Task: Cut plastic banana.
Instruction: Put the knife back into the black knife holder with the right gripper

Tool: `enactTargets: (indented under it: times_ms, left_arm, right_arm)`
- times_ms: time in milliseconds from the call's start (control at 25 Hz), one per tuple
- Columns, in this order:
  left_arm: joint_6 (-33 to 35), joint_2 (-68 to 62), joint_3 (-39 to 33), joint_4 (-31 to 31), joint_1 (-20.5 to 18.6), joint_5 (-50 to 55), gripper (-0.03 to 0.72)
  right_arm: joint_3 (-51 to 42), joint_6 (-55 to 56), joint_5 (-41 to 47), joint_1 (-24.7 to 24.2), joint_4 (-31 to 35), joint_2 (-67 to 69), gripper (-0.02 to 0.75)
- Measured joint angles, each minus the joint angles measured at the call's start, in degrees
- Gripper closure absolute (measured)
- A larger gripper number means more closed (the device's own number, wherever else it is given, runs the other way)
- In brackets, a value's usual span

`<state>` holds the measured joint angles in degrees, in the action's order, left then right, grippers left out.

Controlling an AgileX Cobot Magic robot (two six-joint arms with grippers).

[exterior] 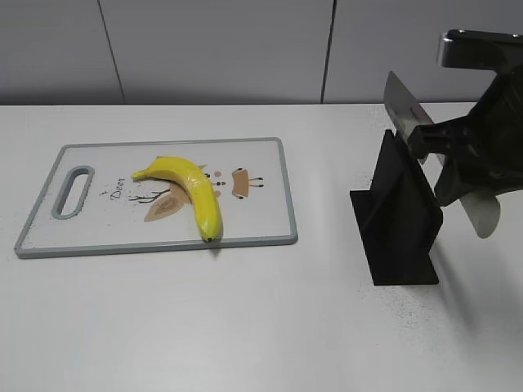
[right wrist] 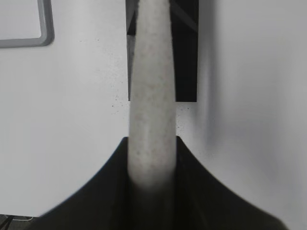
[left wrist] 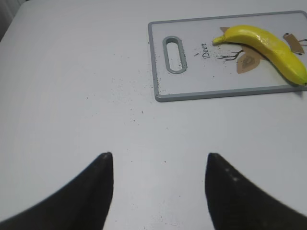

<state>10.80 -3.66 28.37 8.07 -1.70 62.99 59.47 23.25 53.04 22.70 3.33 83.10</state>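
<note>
The robot's right gripper should release the knife along the sloping top of the black knife stand (exterior: pixel 426 194) (right wrist: pixel 162 50), next to the cutting board.
A yellow plastic banana (exterior: pixel 192 184) lies on the grey-rimmed cutting board (exterior: pixel 261 155) at the left; both also show in the left wrist view (banana (left wrist: pixel 266 45), board (left wrist: pixel 192 81)). My right gripper (exterior: pixel 437 143) is shut on a knife (exterior: pixel 403 100) and holds it tilted just over the black knife stand (exterior: pixel 400 216), blade up and to the left. In the right wrist view the jaws (right wrist: pixel 152 143) clamp the pale handle (right wrist: pixel 151 96). My left gripper (left wrist: pixel 158 160) is open and empty over bare table, short of the board's handle end.
The black stand (right wrist: pixel 184 57) sits on the white table to the right of the board. A grey wall runs behind the table. The board's corner (right wrist: pixel 45 28) shows at the upper left of the right wrist view.
</note>
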Motion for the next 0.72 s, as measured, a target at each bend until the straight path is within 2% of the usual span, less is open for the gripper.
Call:
enactTargets:
  times_ms: [720]
  left_arm:
    - [-0.1, 0.0, 0.0, -0.1, 0.0, -0.1, 0.103]
  right_arm:
    - [-2.3, -1.2, -2.8, 0.0, 0.6, -1.4, 0.549]
